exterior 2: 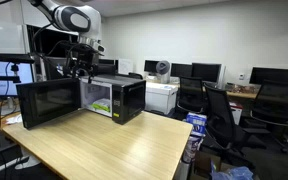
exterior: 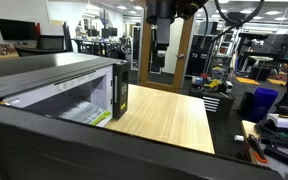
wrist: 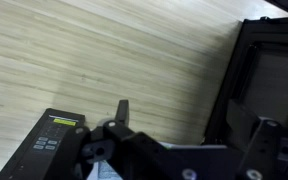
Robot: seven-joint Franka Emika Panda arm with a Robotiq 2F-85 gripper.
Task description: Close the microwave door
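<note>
The gripper on my arm will close beside the outer side [exterior: 195,163] of the microwave door, near the door's loose end, ready to push it shut.
The microwave [exterior 2: 124,97] stands on a light wooden table [exterior 2: 104,150], with its pale interior [exterior: 74,102] exposed. The microwave door [exterior 2: 49,103] stands swung wide open. It is the dark panel across the foreground of an exterior view [exterior: 84,150], and its dark frame is at the right of the wrist view [wrist: 269,80]. My gripper [exterior 2: 81,68] hangs above the tabletop in front of the microwave's opening, touching nothing. It also shows in an exterior view [exterior: 159,42]. In the wrist view its fingers [wrist: 189,120] are spread apart and empty, with the microwave's control panel [wrist: 49,140] below.
Bare tabletop [exterior: 169,115] stretches out in front of the microwave. A white cabinet [exterior 2: 161,97], office chairs [exterior 2: 219,115] and monitors stand beyond the table. Tools lie on a dark surface [exterior: 269,140] to one side.
</note>
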